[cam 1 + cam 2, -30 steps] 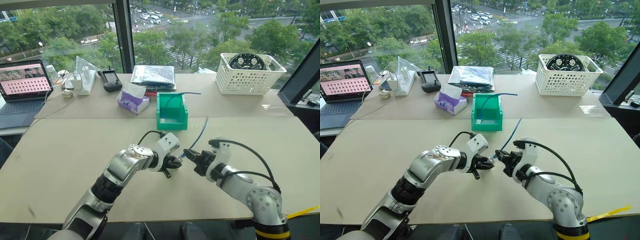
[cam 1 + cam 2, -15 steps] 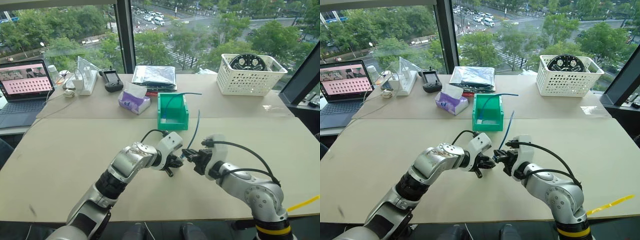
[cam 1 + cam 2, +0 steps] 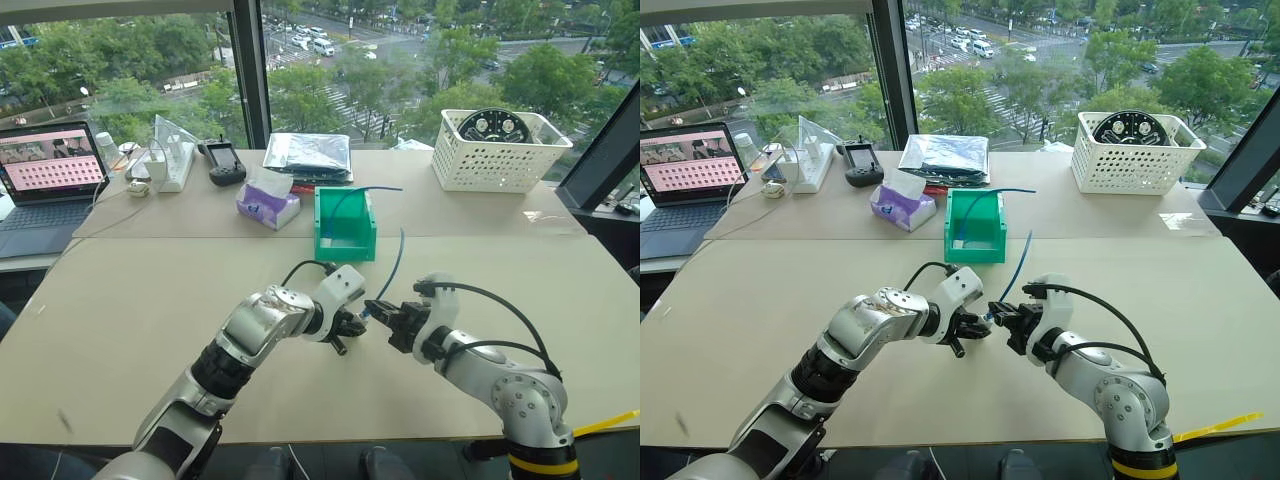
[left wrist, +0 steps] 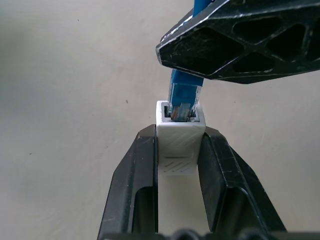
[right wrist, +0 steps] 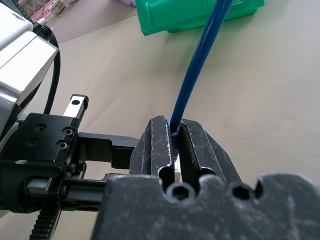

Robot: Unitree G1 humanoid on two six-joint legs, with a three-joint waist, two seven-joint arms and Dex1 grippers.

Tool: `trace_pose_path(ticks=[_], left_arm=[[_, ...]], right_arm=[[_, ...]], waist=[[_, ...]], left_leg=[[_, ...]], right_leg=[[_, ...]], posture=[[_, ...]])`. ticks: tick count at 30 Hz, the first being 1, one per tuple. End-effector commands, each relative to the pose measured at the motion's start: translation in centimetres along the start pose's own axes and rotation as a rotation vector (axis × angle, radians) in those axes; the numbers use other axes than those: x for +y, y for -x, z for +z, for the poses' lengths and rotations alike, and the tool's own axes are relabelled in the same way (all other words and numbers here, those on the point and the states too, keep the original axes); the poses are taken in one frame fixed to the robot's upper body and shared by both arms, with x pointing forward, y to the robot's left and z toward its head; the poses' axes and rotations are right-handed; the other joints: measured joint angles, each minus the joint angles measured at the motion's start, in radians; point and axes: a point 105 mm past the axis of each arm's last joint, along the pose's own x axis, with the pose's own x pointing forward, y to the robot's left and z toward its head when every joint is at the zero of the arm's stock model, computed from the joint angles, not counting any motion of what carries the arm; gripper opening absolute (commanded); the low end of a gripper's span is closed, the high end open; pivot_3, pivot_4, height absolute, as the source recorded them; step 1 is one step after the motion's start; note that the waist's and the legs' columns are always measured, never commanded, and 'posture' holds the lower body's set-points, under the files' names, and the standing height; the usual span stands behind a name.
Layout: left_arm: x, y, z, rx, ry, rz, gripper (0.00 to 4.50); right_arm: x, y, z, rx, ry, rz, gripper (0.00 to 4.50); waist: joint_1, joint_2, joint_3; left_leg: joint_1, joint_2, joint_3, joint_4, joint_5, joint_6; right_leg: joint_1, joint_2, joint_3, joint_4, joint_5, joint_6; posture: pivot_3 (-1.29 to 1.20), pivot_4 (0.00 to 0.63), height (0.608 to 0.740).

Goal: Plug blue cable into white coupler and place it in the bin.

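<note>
Next, I release the blue cable from my right gripper inside the green bin (image 3: 348, 233), just behind the lowered side of the bin. The cable's plug is now at the coupler's socket.
My left gripper (image 4: 179, 134) is shut on the white coupler (image 4: 179, 147), a small ribbed block with its socket facing away from the wrist. My right gripper (image 5: 175, 125) is shut on the blue cable (image 5: 200, 60) just behind its plug (image 4: 184, 97). The plug's tip sits in the mouth of the coupler's socket. Both grippers meet above the table's middle: left gripper (image 3: 348, 324), right gripper (image 3: 378, 310). The cable (image 3: 393, 265) rises from there toward the green bin (image 3: 322, 222), which stands behind them with its lowered wall facing me.
Another blue cable (image 3: 352, 191) arches over the bin. A purple tissue box (image 3: 266, 203) lies to its left. Further back are a silver bag (image 3: 308, 152), a black controller (image 3: 224, 160), a white power strip (image 3: 175, 162), a laptop (image 3: 48, 180) and a white lattice basket (image 3: 488, 150).
The cable's free end has swayed slightly to the left. Both grippers stay together in the same place, each with its hold unchanged.
</note>
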Motion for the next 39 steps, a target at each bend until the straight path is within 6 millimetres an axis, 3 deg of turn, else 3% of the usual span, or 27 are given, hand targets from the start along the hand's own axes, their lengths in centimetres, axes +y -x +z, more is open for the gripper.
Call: trace_pose_path(ticks=[1, 14, 17, 21, 26, 28, 29, 30, 36, 37, 39], left_arm=[[0.2, 0.5, 1.4, -0.06, -0.014, 0.031, 0.62], [0.2, 0.3, 1.3, -0.067, 0.011, 0.034, 0.62], [0.3, 0.4, 1.3, -0.069, 0.013, 0.039, 0.62], [0.4, 0.4, 1.3, -0.075, 0.013, 0.042, 0.62], [0.6, 0.4, 0.9, -0.068, -0.002, 0.044, 0.62], [0.7, 0.4, 0.7, -0.069, -0.001, 0.041, 0.62], [0.7, 0.5, 0.7, -0.07, 0.0, 0.04, 1.62], [0.7, 0.5, 0.7, -0.073, 0.004, 0.031, 1.81], [-0.1, 1.2, 0.8, -0.115, -0.012, -0.051, 4.06], [-0.1, 1.8, 1.4, -0.157, -0.016, -0.069, 4.34], [0.3, 2.9, 2.1, -0.226, -0.024, -0.077, 4.34]], right_arm=[[0.1, -0.3, -6.4, 0.3, -0.027, 0.043, 0.0], [-0.8, -0.4, -8.9, 0.413, -0.053, 0.072, 0.0], [-0.9, -0.5, -8.6, 0.4, -0.051, 0.072, 0.0], [-1.2, -0.9, -5.4, 0.262, -0.06, 0.069, 0.0], [-1.5, -0.2, 0.7, 0.023, -0.072, 0.07, 0.0], [-1.3, 0.7, 4.3, -0.094, -0.071, 0.076, 0.0], [-1.2, 1.0, 5.4, -0.132, -0.075, 0.081, 0.0], [-1.1, 1.3, 6.4, -0.165, -0.08, 0.083, 0.0], [-0.8, 2.9, 11.9, -0.273, -0.034, 0.082, 0.0], [-0.5, 2.9, 13.0, -0.289, -0.022, 0.094, 0.0], [0.3, 2.6, 14.6, -0.308, 0.008, 0.118, 0.0]], waist=[[0.0, 0.0, -0.001], [-0.002, -0.002, -0.009], [-0.002, -0.002, -0.01], [-0.003, -0.003, -0.01], [-0.001, -0.003, -0.01], [0.0, -0.003, -0.01], [0.001, -0.002, -0.009], [0.001, -0.002, -0.008], [-0.003, -0.001, -0.007], [-0.004, -0.001, -0.006], [-0.006, 0.0, -0.003]], left_leg=[[0.0, 0.0, 0.0, 0.0, 0.0, 0.0], [0.008, 0.001, 0.0, -0.001, 0.0, 0.0], [0.011, 0.002, -0.001, -0.003, -0.001, 0.0], [0.012, 0.002, -0.001, -0.003, -0.001, 0.0], [0.01, 0.002, -0.001, -0.003, -0.001, 0.0], [0.007, 0.001, -0.001, -0.003, -0.001, 0.0], [0.004, 0.001, -0.001, -0.002, -0.001, -0.001], [-0.002, 0.0, -0.001, -0.001, 0.0, -0.001], [-0.005, 0.0, -0.001, -0.003, 0.0, -0.001], [-0.005, 0.0, -0.001, -0.003, 0.0, -0.001], [-0.005, 0.0, 0.0, -0.003, 0.0, -0.001]], right_leg=[[0.0, 0.0, 0.0, 0.0, 0.0, 0.0], [0.008, 0.0, -0.001, -0.001, -0.003, 0.001], [0.012, 0.0, -0.001, -0.002, -0.005, 0.0], [0.013, 0.0, -0.002, -0.003, -0.006, 0.0], [0.011, 0.0, -0.002, -0.003, -0.006, 0.0], [0.007, 0.0, -0.001, -0.002, -0.005, 0.0], [0.003, 0.0, -0.001, -0.001, -0.005, 0.0], [-0.003, -0.001, 0.0, 0.001, -0.004, -0.002], [-0.005, 0.0, 0.0, 0.001, 0.0, -0.008], [-0.006, 0.0, 0.0, 0.0, 0.0, -0.008], [-0.006, 0.0, 0.0, 0.0, 0.0, -0.008]], posture=[[0.0, 0.15, 0.736], [0.0, 0.15, 0.736], [0.0, 0.15, 0.736], [0.0, 0.15, 0.736], [0.0, 0.15, 0.736], [0.0, 0.15, 0.736], [0.0, 0.15, 0.736], [0.0, 0.15, 0.736], [0.0, 0.15, 0.736], [0.0, 0.15, 0.736], [0.0, 0.15, 0.736]])
